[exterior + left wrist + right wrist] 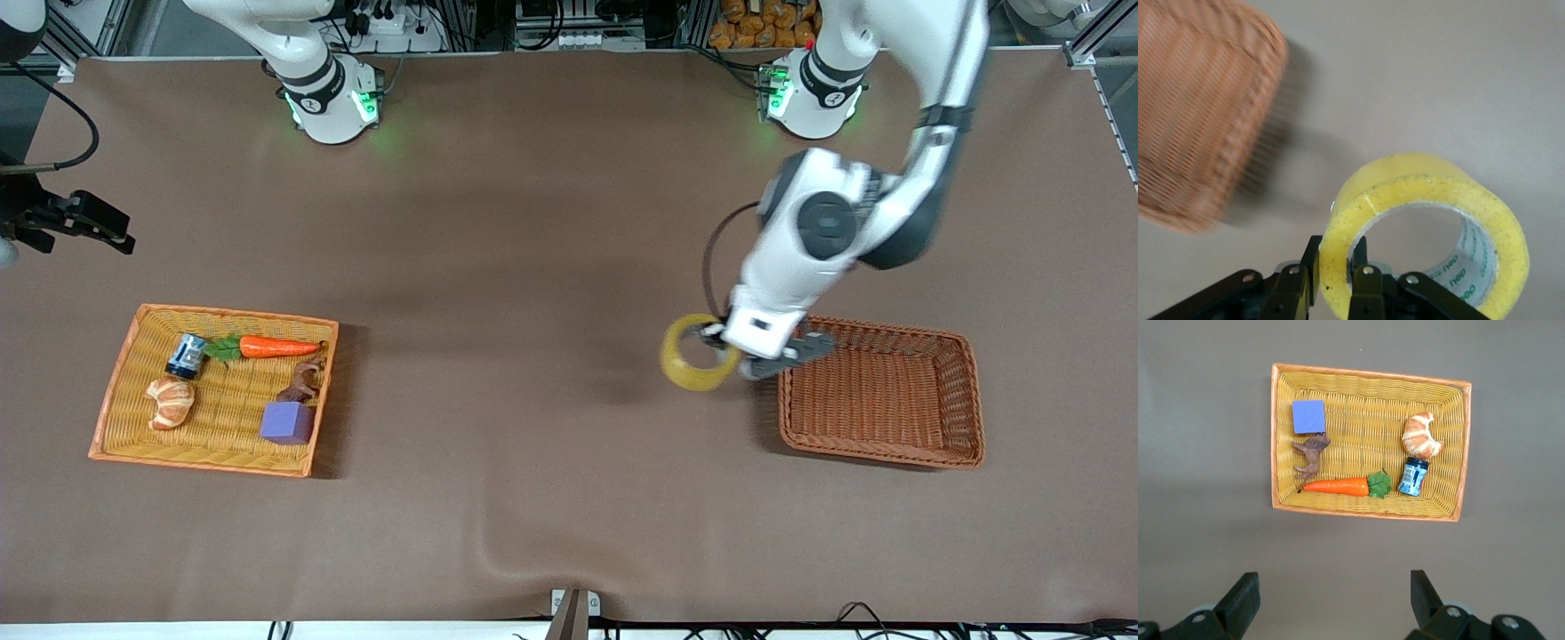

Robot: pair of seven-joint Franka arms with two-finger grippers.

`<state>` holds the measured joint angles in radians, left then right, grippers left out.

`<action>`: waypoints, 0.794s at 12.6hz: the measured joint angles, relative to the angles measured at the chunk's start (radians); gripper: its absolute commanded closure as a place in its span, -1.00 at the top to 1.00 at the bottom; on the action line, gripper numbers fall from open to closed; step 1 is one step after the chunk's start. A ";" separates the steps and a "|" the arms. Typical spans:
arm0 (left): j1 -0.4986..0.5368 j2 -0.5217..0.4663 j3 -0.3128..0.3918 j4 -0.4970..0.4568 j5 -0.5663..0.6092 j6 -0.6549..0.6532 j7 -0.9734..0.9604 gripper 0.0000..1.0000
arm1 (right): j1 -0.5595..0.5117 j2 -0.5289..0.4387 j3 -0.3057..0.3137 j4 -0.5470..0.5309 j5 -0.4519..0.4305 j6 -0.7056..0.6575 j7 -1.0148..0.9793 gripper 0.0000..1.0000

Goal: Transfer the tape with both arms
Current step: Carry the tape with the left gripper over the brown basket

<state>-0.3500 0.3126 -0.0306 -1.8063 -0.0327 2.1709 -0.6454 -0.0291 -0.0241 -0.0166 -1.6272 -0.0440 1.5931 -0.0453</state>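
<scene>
The robot's left gripper will release the tape in the middle of the brown wicker basket [871, 390]. The tape now hangs just beside the basket.
The tape [690, 376] is a translucent yellowish ring. It hangs over the table just beside the brown wicker basket [973, 402], on the side toward the right arm's end. My left gripper [714, 340] is shut on the ring's wall, one finger inside the hole and one outside. In the left wrist view the tape [1405, 170] is held roughly flat between the left gripper's [1336, 250] black fingers, its hole facing the camera. My right gripper [107, 233] waits high over the right arm's end of the table. The right wrist view shows the right gripper [1336, 587] open and empty.
A yellow wicker tray [116, 391] at the right arm's end holds a carrot [277, 347], croissant [170, 401], small can [186, 355], purple cube [287, 422] and brown figurine [302, 384]. The left wrist view shows the brown basket [1198, 113] close to the tape.
</scene>
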 measured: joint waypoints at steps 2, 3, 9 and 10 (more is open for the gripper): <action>0.097 -0.010 0.001 -0.008 0.000 -0.012 0.209 -1.00 | 0.000 0.000 0.001 0.002 0.001 -0.006 -0.006 1.00; 0.150 -0.009 0.001 -0.013 0.000 -0.019 0.319 -1.00 | 0.000 0.000 0.001 0.003 0.007 -0.007 -0.006 1.00; 0.429 0.031 -0.001 -0.040 0.000 -0.022 0.788 -1.00 | 0.000 0.000 -0.001 0.014 0.024 -0.009 -0.070 1.00; 0.445 0.050 -0.001 -0.041 0.000 -0.022 0.809 -1.00 | 0.000 0.000 0.000 0.014 0.024 -0.009 -0.075 1.00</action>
<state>0.0953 0.3626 -0.0321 -1.8468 -0.0322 2.1486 0.1640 -0.0290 -0.0241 -0.0170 -1.6127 -0.0199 1.5843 -0.1200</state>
